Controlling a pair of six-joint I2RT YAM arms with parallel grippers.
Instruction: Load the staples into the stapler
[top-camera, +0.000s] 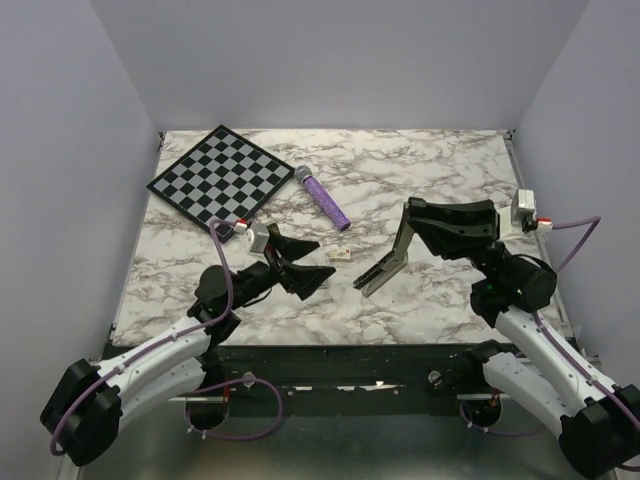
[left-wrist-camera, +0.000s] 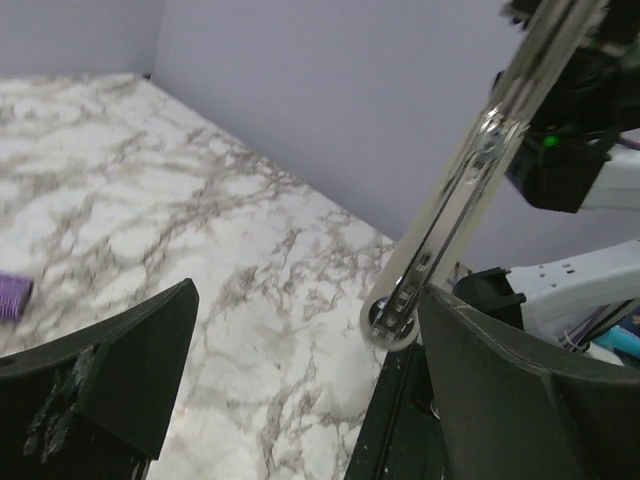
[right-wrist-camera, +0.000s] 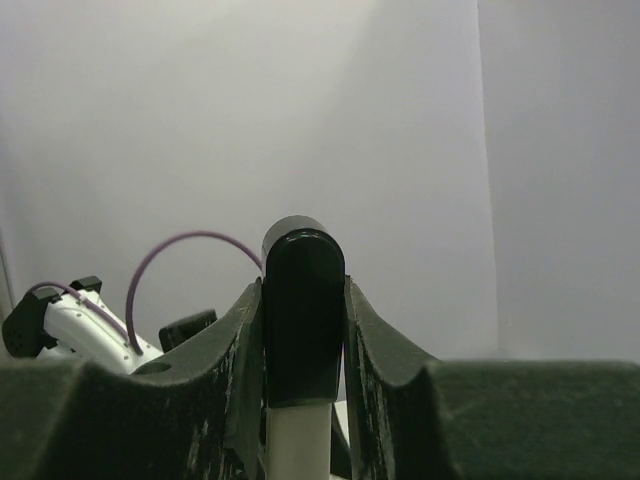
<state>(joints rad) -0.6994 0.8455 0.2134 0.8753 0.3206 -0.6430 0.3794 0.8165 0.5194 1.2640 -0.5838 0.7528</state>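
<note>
I should next move my left gripper to the stapler's silver bar (top-camera: 388, 264) (left-wrist-camera: 465, 185) and close it there, just below the hinge that joins the bar to the stapler's raised part.
My right gripper (top-camera: 425, 228) is shut on the black body of the stapler (top-camera: 452, 224), holding it above the table. The stapler is swung open, and its silver rail (top-camera: 384, 266) slants down and left toward the marble. In the right wrist view the stapler's black rounded end (right-wrist-camera: 303, 310) is clamped between the two fingers (right-wrist-camera: 385, 350). My left gripper (top-camera: 310, 262) is open just left of the rail's lower tip, with nothing between its fingers. In the left wrist view the rail (left-wrist-camera: 450, 210) ends beside the right finger (left-wrist-camera: 500, 380). The staples are hidden from every view.
A small cream box (top-camera: 341, 254) lies on the marble beside the left gripper's fingers. A purple cylindrical object (top-camera: 323, 198) lies behind it. A black and white chessboard (top-camera: 222, 175) sits at the back left. Purple walls close in the table.
</note>
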